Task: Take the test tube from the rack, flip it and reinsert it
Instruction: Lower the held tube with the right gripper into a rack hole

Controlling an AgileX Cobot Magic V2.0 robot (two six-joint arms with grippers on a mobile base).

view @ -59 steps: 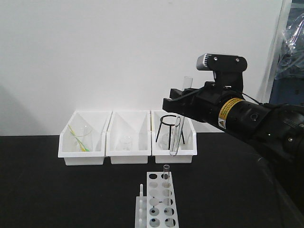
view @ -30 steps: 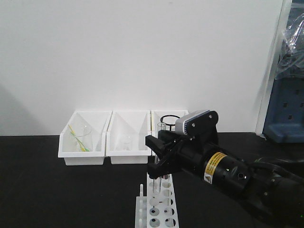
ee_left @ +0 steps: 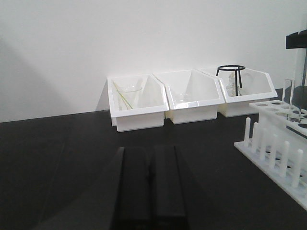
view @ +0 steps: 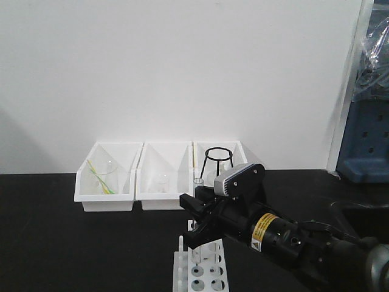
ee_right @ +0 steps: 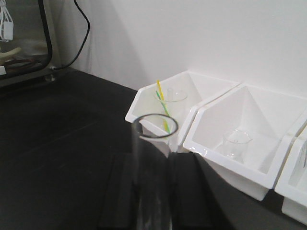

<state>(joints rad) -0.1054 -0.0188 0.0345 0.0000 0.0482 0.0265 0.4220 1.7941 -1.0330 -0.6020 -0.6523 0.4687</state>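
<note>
My right gripper will take the clear test tube to the white rack's hole column (view: 188, 258) beside the thin white pegs. I will put it down there.
My right gripper (view: 198, 220) is shut on the clear test tube (view: 199, 185) and holds it upright over the back of the white rack (view: 209, 277). The tube's lower end reaches down to the rack's top plate. How deep it sits in a hole is hidden by the fingers. In the right wrist view the tube (ee_right: 152, 158) stands between the black fingers (ee_right: 189, 191), open rim up. My left gripper (ee_left: 148, 184) is shut and empty, low over the black table, left of the rack (ee_left: 273, 143). One tube (ee_left: 288, 98) shows upright at the rack there. The second tube is beside it, in my right gripper.
Three white bins stand in a row at the back wall: the left one (view: 85, 191) holds a beaker with yellow-green sticks, the middle one (view: 163, 198) a small beaker, the right one (view: 240, 152) a black ring stand (view: 217, 152). Thin white pegs (ee_left: 273, 148) line the rack's near side.
My right gripper has come down and to the left with the tube, from above the right bin to the rack. The tube now stands lower, at the top plate.
</note>
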